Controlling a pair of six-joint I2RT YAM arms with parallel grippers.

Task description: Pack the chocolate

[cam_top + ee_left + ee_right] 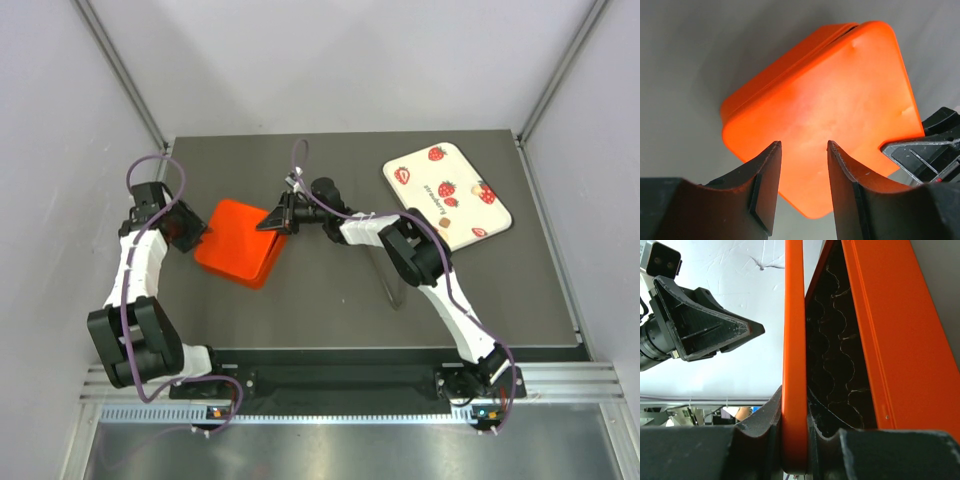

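The robot's right gripper will release the lid flat over the dark compartment insert of the orange-red box (241, 243) (839, 335).
An orange-red plastic box (238, 243) lies left of centre on the table. My right gripper (275, 222) is shut on the edge of its lid (793, 340), which is held slightly open; a dark compartment insert (835, 345) shows in the gap. My left gripper (190, 228) is open and empty at the box's left corner, with the box (825, 110) just past its fingertips (771, 150). Two tiny light tan pieces (451, 202) lie on the strawberry-print tray (420, 165) at the back right, far from both grippers.
A clear plastic piece (387, 272) lies on the table beside the right arm. My left gripper (705, 325) shows in the right wrist view, opposite the lid. The right gripper's fingers (925, 150) show at the box's right edge in the left wrist view.
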